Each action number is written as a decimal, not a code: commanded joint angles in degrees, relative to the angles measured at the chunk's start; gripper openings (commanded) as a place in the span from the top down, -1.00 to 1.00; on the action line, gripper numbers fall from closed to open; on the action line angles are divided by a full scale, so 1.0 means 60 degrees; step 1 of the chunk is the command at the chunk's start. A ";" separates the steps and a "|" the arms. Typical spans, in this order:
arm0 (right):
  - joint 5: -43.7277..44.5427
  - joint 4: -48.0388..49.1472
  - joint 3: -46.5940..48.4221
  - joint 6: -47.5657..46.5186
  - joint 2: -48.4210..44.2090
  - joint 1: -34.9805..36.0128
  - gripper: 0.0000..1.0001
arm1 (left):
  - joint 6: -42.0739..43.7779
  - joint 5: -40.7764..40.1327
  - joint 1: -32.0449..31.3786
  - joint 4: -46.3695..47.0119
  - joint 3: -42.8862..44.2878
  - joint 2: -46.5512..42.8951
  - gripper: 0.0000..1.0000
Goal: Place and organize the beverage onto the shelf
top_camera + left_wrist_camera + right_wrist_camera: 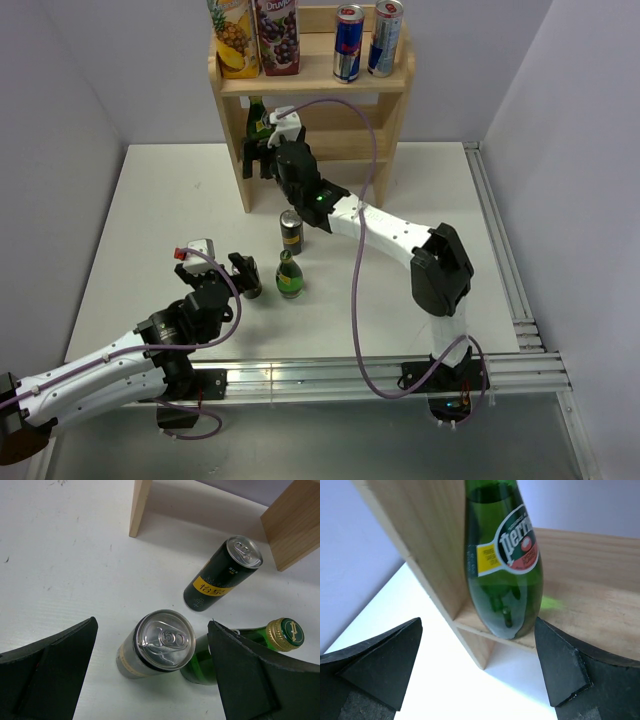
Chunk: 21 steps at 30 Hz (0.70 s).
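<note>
The robot's left gripper will close on the lower body of the green bottle (290, 286) (200, 669) with the gold cap, which is standing beside the silver can.
The light-wood shelf (385, 85) stands at the back of the table. Its top tier holds two juice cartons (255, 35) and two slim cans (365, 40). A green Perrier bottle (505, 565) stands at the left end of a lower tier (580, 605). My right gripper (479, 630) is open just in front of it, not touching; it also shows in the top view (258, 160). My left gripper (152, 630) is open, low over the table, with a silver can (157, 645) standing between its fingers. A green bottle with a gold cap (280, 635) stands beside that can, partly behind my right finger.
A dark can with a yellow label (220, 575) stands on the table nearer the shelf, also seen from above (291, 232). The green bottle (290, 275) stands just right of my left gripper (243, 272). Shelf side panels (140, 505) rise behind. A metal rail (500, 250) edges the table's right side.
</note>
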 commanded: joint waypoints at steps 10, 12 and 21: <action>0.0466 0.0490 -0.1497 0.0086 -0.1721 0.0504 -1.00 | -0.0086 -0.0240 -0.0071 0.0107 0.0096 -0.0165 -0.99; 0.0641 0.0504 -0.1951 0.0189 -0.2015 0.0578 -1.00 | -0.0086 -0.0240 -0.0071 0.0107 0.0082 -0.0208 -0.99; 0.2413 0.0387 -0.4572 0.0701 -0.4970 0.1691 -1.00 | 0.0454 0.0184 -0.0071 -0.0112 0.0957 -0.0428 -0.99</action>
